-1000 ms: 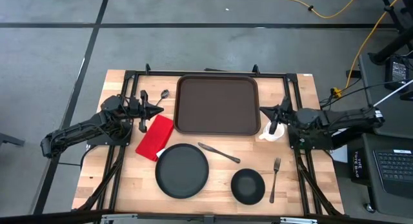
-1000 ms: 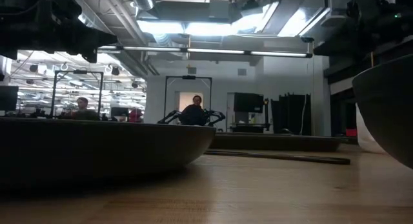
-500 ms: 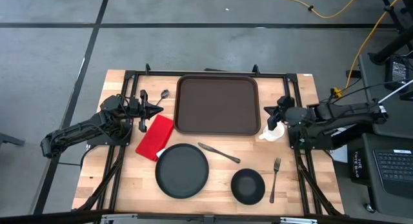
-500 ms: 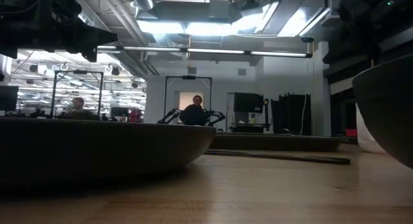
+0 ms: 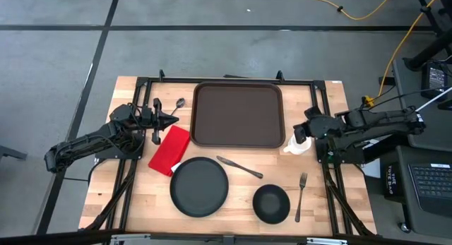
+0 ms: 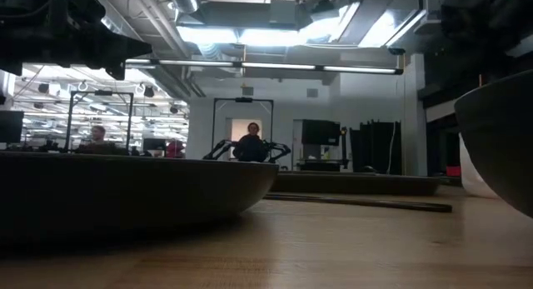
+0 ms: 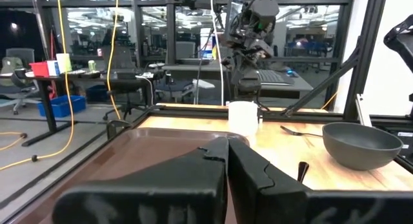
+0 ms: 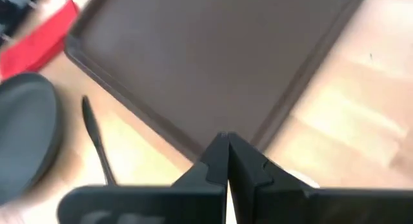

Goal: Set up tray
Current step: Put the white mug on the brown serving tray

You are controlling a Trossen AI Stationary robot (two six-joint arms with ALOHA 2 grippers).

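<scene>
Next, my right gripper takes the white cup beside the tray at the rim (image 5: 308,141) opposite the handle on that cup.
The dark brown tray (image 5: 238,114) lies on the table's far middle and fills much of the right wrist view (image 8: 213,62). My left gripper (image 5: 174,121) (image 7: 227,148) is shut. It hovers left of the tray, above the red napkin's (image 5: 170,150) far end, pointing at the tray. My right gripper (image 5: 299,135) (image 8: 223,141) is shut. It hangs just off the tray's right rim, over the white cup (image 5: 297,147), tipped down toward the table.
A black plate (image 5: 199,187), a black bowl (image 5: 271,204), a knife (image 5: 240,166) and a fork (image 5: 301,195) lie on the near half of the table. A spoon (image 5: 176,104) lies left of the tray. The low view shows the plate's rim (image 6: 125,189) close up.
My right gripper has drawn back toward the table's right edge, away from the tray's rim, and tipped its fingers downward over the white cup. It stays shut.
</scene>
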